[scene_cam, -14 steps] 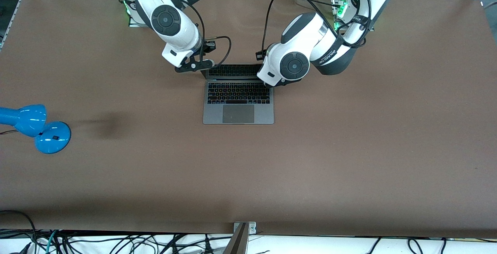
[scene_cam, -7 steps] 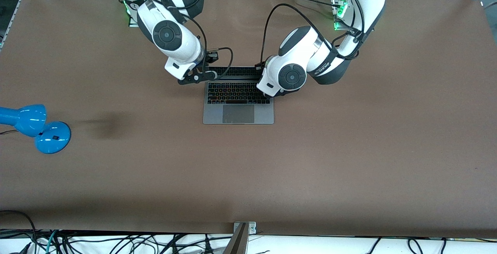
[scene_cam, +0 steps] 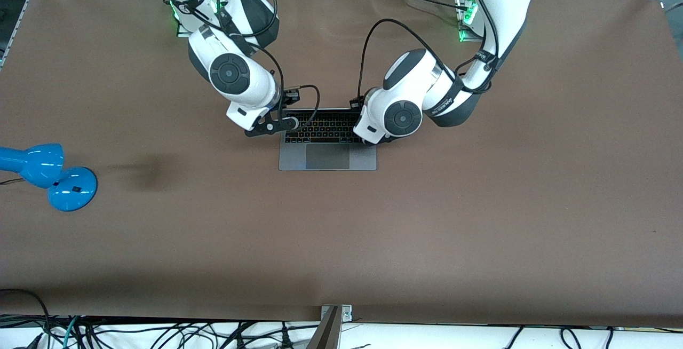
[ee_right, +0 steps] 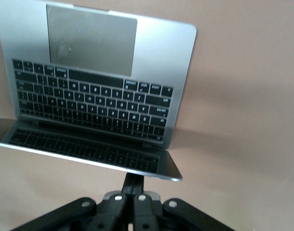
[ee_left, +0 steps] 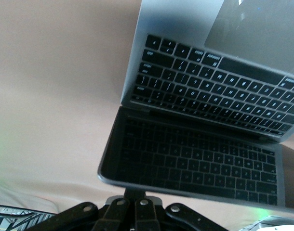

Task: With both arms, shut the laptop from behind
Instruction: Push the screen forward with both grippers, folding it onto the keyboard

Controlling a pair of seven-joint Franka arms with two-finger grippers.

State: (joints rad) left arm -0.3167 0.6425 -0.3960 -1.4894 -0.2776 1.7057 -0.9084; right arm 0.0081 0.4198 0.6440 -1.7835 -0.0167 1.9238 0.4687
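My left gripper is to let go, and then the laptop's lid will lie flat on the black keyboard [scene_cam: 327,139] [ee_left: 251,71].
The space-grey laptop [scene_cam: 327,158] lies in the middle of the table with its lid near upright behind the black keyboard. My right gripper [scene_cam: 290,123] is shut, fingertips pressed on the back of the lid at the corner toward the right arm's end. My left gripper [scene_cam: 370,140] is shut and pressed on the lid's other corner, mostly hidden under its wrist. In the left wrist view the shut gripper [ee_left: 135,192] meets the lid's edge, with the laptop's keyboard [ee_left: 209,86] reflected in the dark screen. The right wrist view shows the same: the gripper [ee_right: 133,180] at the lid's top edge, on its back side.
A blue desk lamp [scene_cam: 48,174] stands near the table edge at the right arm's end. Black cables loop from both wrists above the laptop. The brown table [scene_cam: 480,205] stretches wide around the laptop.
Both grippers have moved toward the front camera and down, pushing the lid from leaning back to near upright.
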